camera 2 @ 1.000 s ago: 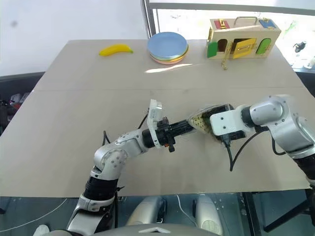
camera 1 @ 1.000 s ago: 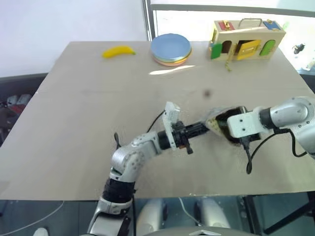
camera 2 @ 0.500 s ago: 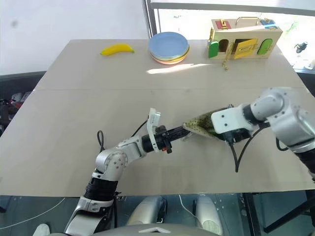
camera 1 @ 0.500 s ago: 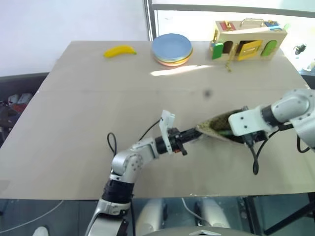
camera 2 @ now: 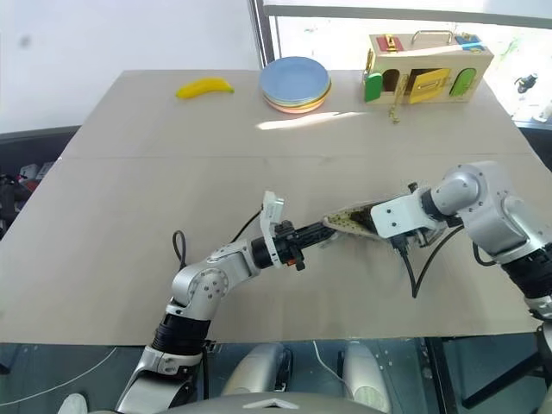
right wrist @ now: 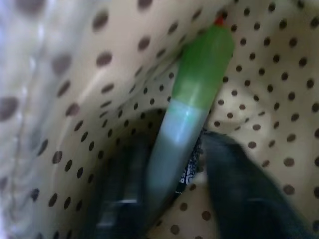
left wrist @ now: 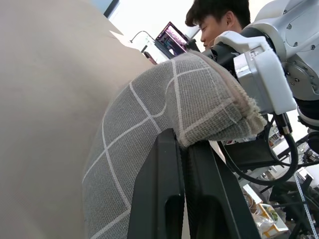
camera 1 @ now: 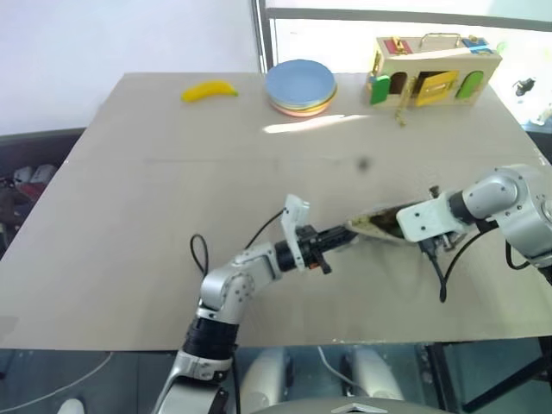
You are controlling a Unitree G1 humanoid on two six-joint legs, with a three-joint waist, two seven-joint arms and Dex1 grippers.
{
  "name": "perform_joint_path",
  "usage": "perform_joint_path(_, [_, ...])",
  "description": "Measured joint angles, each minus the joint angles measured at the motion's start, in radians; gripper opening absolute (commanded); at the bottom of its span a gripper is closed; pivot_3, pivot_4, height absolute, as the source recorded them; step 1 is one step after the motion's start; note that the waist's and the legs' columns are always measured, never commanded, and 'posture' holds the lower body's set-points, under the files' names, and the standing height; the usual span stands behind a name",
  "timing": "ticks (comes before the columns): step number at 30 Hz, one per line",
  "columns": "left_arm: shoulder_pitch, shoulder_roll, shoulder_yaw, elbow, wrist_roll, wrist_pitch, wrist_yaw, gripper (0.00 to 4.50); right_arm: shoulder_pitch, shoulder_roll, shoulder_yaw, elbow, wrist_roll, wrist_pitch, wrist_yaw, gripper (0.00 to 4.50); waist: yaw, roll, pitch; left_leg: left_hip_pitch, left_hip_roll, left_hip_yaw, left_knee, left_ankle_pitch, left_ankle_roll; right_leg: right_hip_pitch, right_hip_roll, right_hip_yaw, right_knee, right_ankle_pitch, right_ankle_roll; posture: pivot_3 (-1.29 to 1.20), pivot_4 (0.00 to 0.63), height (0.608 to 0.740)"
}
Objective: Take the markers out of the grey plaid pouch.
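Observation:
The robot's right gripper should release the light green marker on the bare table (camera 1: 460, 260) under the gripper's looped black cable.
The grey plaid pouch (camera 1: 378, 226) lies low over the table, held between my two arms. My left gripper (left wrist: 180, 137) is shut on the pouch's (left wrist: 164, 109) fabric edge and points across toward the right arm. My right gripper (right wrist: 169, 149) reaches down inside the pouch, with spotted tan lining all around it. Its dark fingers (right wrist: 239, 184) sit on either side of the light green marker (right wrist: 199, 69) and close against its pale body. A bit of red (right wrist: 218, 21) shows past the green end. From the head views the markers are hidden inside the pouch.
At the table's far side lie a yellow banana (camera 1: 209, 90), a stack of plates (camera 1: 299, 84) and a wooden latch box (camera 1: 434, 67). The table's right edge (camera 1: 539, 155) is close to my right arm. A person (left wrist: 219, 20) sits behind the right arm.
Both arms have come down, so the pouch hangs lower and flatter over the table. My right gripper has gone deeper into the pouch and closed on the green marker.

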Motion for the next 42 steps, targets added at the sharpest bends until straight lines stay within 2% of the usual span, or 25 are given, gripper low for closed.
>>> perform_joint_path(8, [0.001, 0.0, 0.0, 0.02, 0.013, -0.007, 0.0, 0.0, 0.012, 0.022, -0.02, 0.007, 0.023, 0.012, -0.002, 0.09, 0.0, 0.0, 0.0, 0.0, 0.0, 0.0, 0.0, 0.0, 0.0, 0.0, 0.0, 0.0, 0.0, 0.0, 0.0, 0.0, 0.15, 0.74])
perform_joint_path(13, [0.002, -0.004, 0.005, 0.024, 0.022, -0.02, 0.001, 0.0, 0.036, 0.025, -0.125, -0.034, 0.2, 0.154, 0.051, 0.09, 0.0, 0.0, 0.0, 0.0, 0.0, 0.0, 0.0, 0.0, 0.0, 0.0, 0.0, 0.0, 0.0, 0.0, 0.0, 0.0, 0.15, 0.74])
perform_joint_path(18, [0.004, -0.005, 0.01, 0.028, 0.03, -0.034, 0.007, 0.0, 0.081, -0.009, -0.271, -0.057, 0.361, 0.232, 0.063, 0.09, 0.006, 0.0, 0.0, 0.0, 0.0, -0.001, -0.001, 0.0, 0.0, 0.0, 0.0, 0.0, -0.001, 0.0, 0.0, 0.0, 0.15, 0.74])
perform_joint_path(21, [0.006, -0.006, 0.013, 0.028, 0.03, -0.035, 0.014, 0.0, 0.101, -0.001, -0.313, -0.102, 0.437, 0.276, 0.055, 0.09, 0.001, 0.0, 0.0, 0.0, 0.0, -0.001, -0.001, 0.0, 0.0, 0.0, 0.0, 0.0, -0.001, 0.0, 0.0, 0.0, 0.15, 0.74])
perform_joint_path(26, [0.008, -0.013, 0.015, 0.028, 0.033, -0.04, 0.02, 0.0, 0.103, 0.117, -0.398, -0.22, 0.638, 0.395, -0.021, 0.09, 0.001, 0.0, 0.0, 0.0, 0.0, -0.001, 0.0, 0.0, 0.0, 0.0, 0.0, 0.0, 0.0, 0.0, 0.0, 0.0, 0.15, 0.74])
perform_joint_path(29, [0.007, -0.015, 0.015, 0.029, 0.039, -0.044, 0.02, 0.0, 0.057, 0.142, -0.462, -0.244, 0.765, 0.513, -0.079, 0.09, 0.006, 0.0, 0.0, -0.001, -0.001, -0.001, 0.0, 0.0, 0.0, 0.0, -0.001, 0.0, 0.0, 0.0, 0.0, 0.0, 0.15, 0.74])
perform_joint_path(32, [0.007, -0.015, 0.016, 0.03, 0.04, -0.051, 0.02, 0.0, -0.018, 0.081, -0.553, -0.23, 0.839, 0.607, -0.121, 0.09, 0.013, 0.0, 0.0, -0.001, -0.001, -0.002, -0.001, 0.0, 0.0, 0.0, -0.001, 0.0, -0.001, 0.0, 0.0, 0.0, 0.15, 0.74])
perform_joint_path(34, [0.008, -0.015, 0.017, 0.03, 0.041, -0.054, 0.021, 0.0, -0.043, 0.002, -0.586, -0.175, 0.851, 0.641, -0.126, 0.09, 0.018, 0.0, 0.0, -0.001, -0.001, -0.001, -0.001, 0.0, 0.0, 0.0, -0.001, 0.0, -0.001, 0.0, 0.0, 0.0, 0.15, 0.74])
perform_joint_path(36, [0.012, -0.015, 0.018, 0.03, 0.042, -0.058, 0.021, 0.0, -0.041, -0.108, -0.597, -0.088, 0.817, 0.643, -0.117, 0.09, 0.023, 0.0, 0.0, -0.001, 0.0, -0.001, -0.001, 0.0, 0.001, 0.0, -0.001, 0.0, -0.002, 0.0, 0.0, 0.0, 0.15, 0.74])
perform_joint_path(41, [0.016, -0.016, 0.018, 0.03, 0.042, -0.061, 0.022, 0.0, 0.026, -0.256, -0.555, 0.002, 0.705, 0.573, -0.087, 0.09, 0.023, 0.0, 0.0, -0.001, 0.0, 0.0, -0.003, 0.0, 0.001, 0.0, -0.001, 0.001, -0.002, 0.0, 0.0, 0.0, 0.15, 0.74])
perform_joint_path(42, [0.018, -0.015, 0.02, 0.029, 0.042, -0.062, 0.023, 0.0, 0.066, -0.28, -0.518, 0.058, 0.639, 0.538, -0.091, 0.09, 0.02, 0.0, 0.0, 0.0, 0.0, 0.002, -0.002, 0.0, 0.001, 0.0, 0.0, 0.002, -0.002, 0.0, 0.0, 0.0, 0.15, 0.74])
